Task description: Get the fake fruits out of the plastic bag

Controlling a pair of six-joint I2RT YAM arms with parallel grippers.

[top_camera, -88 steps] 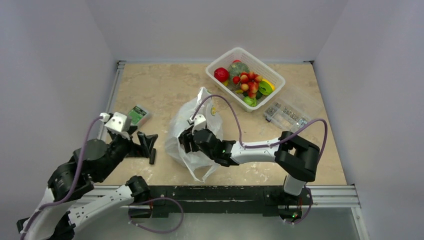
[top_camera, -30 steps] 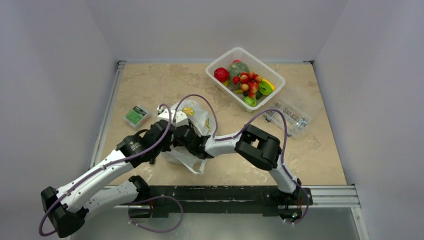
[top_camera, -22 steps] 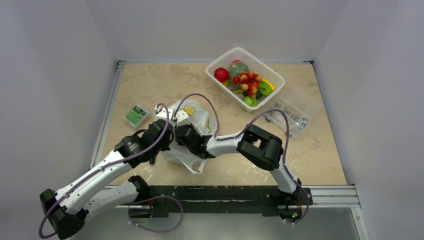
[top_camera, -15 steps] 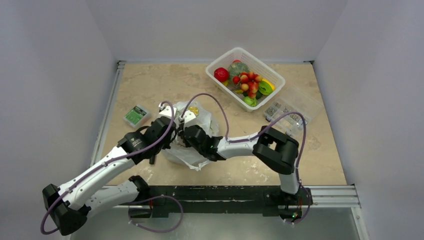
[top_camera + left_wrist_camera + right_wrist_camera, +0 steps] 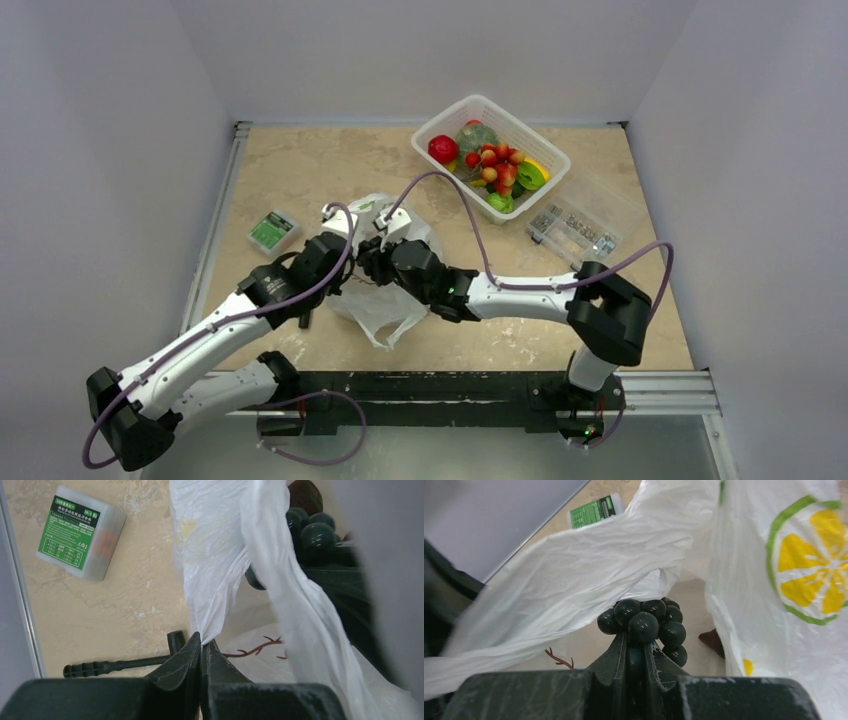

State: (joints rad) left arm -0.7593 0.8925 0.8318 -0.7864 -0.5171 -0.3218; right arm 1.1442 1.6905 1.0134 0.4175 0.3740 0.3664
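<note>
The robot's right gripper should set the dark grape bunch down in the white lattice basket (image 5: 523, 147), just to the right of the red-and-yellow berry bunch.
The plastic bag (image 5: 388, 308) lies crumpled at the table's middle, white with yellow-and-green fruit prints (image 5: 809, 555). My left gripper (image 5: 201, 642) is shut on a fold of the bag's edge (image 5: 220, 565), at the bag's left side (image 5: 343, 270). My right gripper (image 5: 635, 647) reaches into the bag's mouth and is shut on a dark grape bunch (image 5: 644, 622), which also shows past the film in the left wrist view (image 5: 310, 527). A dark red fruit (image 5: 305, 495) lies behind the bunch inside the bag. A thin reddish stem (image 5: 255, 647) sticks out from the grape bunch.
A white lattice basket (image 5: 540, 140) at the back right holds a round red fruit (image 5: 443, 149), a red-and-yellow berry bunch (image 5: 498, 165) and a green squash (image 5: 478, 135). A clear lidded box (image 5: 580, 225) sits right of it. A green-labelled box (image 5: 272, 229) and a black tool (image 5: 115, 666) lie left of the bag.
My right gripper has shut on the grape bunch inside the bag and has risen a little. My left gripper has come down and shut on the bag's edge.
</note>
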